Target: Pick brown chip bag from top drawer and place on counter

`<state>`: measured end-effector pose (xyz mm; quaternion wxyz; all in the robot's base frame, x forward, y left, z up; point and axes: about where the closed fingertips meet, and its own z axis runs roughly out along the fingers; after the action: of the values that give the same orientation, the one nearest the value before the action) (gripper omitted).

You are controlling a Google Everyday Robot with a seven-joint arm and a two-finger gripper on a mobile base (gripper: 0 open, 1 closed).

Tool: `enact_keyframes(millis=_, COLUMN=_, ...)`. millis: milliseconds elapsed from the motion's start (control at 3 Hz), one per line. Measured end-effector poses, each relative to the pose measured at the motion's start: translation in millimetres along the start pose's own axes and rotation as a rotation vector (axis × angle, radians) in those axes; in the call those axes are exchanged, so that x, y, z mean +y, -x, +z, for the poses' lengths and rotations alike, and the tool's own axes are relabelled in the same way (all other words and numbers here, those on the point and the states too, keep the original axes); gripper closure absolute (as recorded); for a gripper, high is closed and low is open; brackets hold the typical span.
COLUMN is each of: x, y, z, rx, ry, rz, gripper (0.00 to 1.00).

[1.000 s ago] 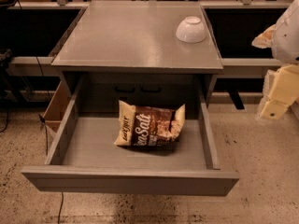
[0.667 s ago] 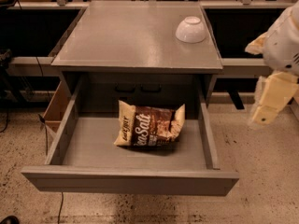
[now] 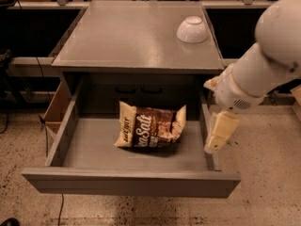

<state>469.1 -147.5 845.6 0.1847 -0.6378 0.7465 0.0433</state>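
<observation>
I move my gripper down to the middle of the brown chip bag (image 3: 155, 122) in the open top drawer next and close it there.
The brown chip bag (image 3: 150, 131) lies flat on the floor of the open top drawer (image 3: 127, 185), near its middle, with white "Sea Salt" lettering facing up. The counter (image 3: 127, 36) is the grey cabinet top behind and above the drawer. My white arm reaches in from the right, and my gripper (image 3: 219, 132) hangs over the drawer's right side wall, to the right of the bag and above it. It touches nothing.
A white bowl (image 3: 192, 29) sits upside down on the counter's back right corner. A brown cardboard box (image 3: 57, 108) stands to the left of the drawer. Dark shelving runs behind the cabinet. Speckled floor lies in front and to the right.
My arm has swung in from the right edge of the view, and the gripper has moved left and down to the drawer's right wall. The bag and bowl have not moved.
</observation>
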Motion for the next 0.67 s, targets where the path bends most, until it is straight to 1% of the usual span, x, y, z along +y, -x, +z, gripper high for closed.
enact_keyframes(millis=333, x=-11.0, y=14.7, z=52.0, rx=-0.057, ry=0.009, rz=-0.024, gripper=0.00)
enact_keyframes(millis=667, x=-25.1, y=26.8, z=107.4, rx=-0.090, ry=0.018, rz=-0.030, gripper=0.00)
